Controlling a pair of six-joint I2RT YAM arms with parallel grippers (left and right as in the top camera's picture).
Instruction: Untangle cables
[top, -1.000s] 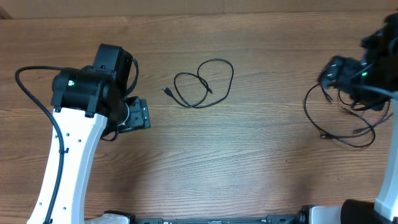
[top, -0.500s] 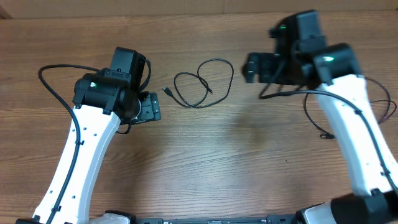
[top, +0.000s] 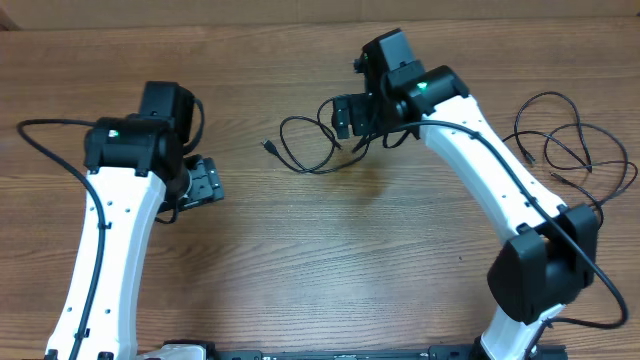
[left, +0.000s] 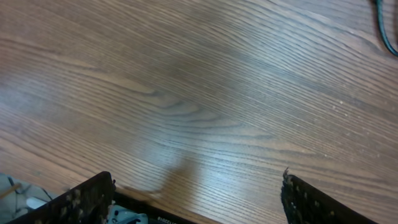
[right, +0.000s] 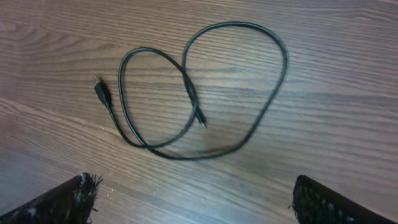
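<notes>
The crossing (top: 303, 169) (right: 147, 147) nearest the small plug of the centre cable, where two parts of its loop meet, is the spot my right gripper needs to close on.
One thin black cable (top: 268, 147) lies in a loose crossed loop at the table's centre, with a small plug at its left end. It shows whole in the right wrist view (right: 186, 81). My right gripper (top: 342, 117) hovers over the loop's right part, open and empty (right: 193, 202). A second tangle of thin black cables (top: 548, 96) lies at the far right. My left gripper (top: 205, 182) is open and empty (left: 196, 202) over bare wood, left of the centre cable. A short bit of cable (left: 385, 31) shows at that view's top right.
The wooden table (top: 330, 260) has its back edge near the top of the overhead view. The thicker black robot cables (top: 40, 135) trail from both arms.
My right arm has swung left from the far-right tangle to above the centre loop. My left arm came right toward the loop, then drew back left. The centre cable has not moved.
</notes>
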